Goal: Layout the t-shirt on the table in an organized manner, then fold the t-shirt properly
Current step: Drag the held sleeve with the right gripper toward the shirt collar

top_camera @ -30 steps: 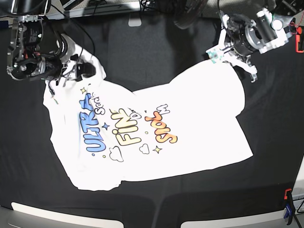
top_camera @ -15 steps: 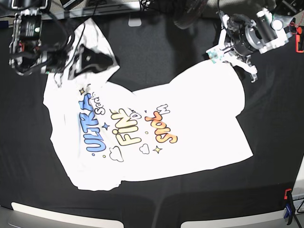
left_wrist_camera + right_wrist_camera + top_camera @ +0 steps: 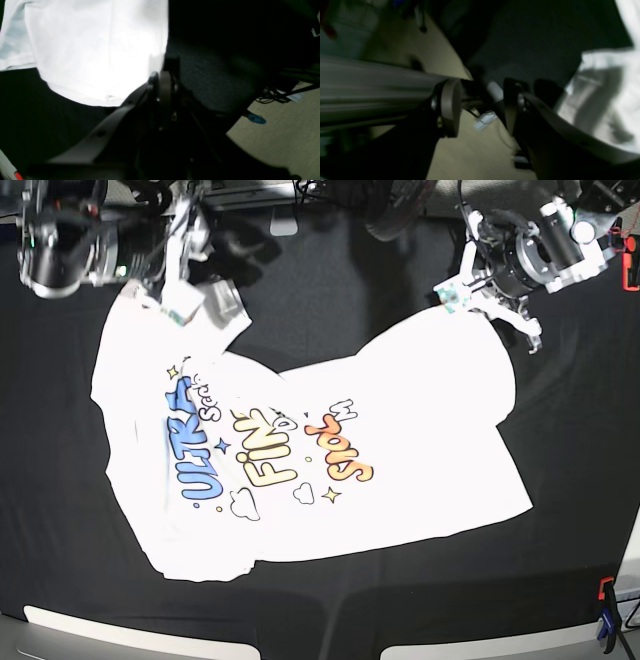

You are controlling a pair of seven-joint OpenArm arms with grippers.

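Note:
Next, I grab the white t-shirt with my right gripper by the crumpled sleeve's near edge (image 3: 202,287) (image 3: 590,132), on my side of the table.
The white t-shirt (image 3: 330,460) lies print-up across the black table (image 3: 330,280). Its top-left sleeve (image 3: 215,305) is crumpled and folded over. My left gripper (image 3: 457,298) is at the shirt's far right corner. In the left wrist view this gripper (image 3: 162,75) is shut, with the edge of the white cloth (image 3: 95,45) at its tips. My right gripper (image 3: 182,265) hangs over the back left corner by the crumpled sleeve. In the right wrist view it (image 3: 481,105) is open and holds nothing, and the shirt (image 3: 607,100) lies off to the right of it.
A red clamp (image 3: 630,270) sits at the right edge, and a red and blue clamp (image 3: 605,610) at the front right. A beige floor (image 3: 275,140), cables (image 3: 272,96) and a blue clamp (image 3: 253,118) show beyond the table's edge.
My right arm has swung from the sleeve up toward the back left corner. The sleeve was flung up and has dropped back, crumpled. The left arm has not moved.

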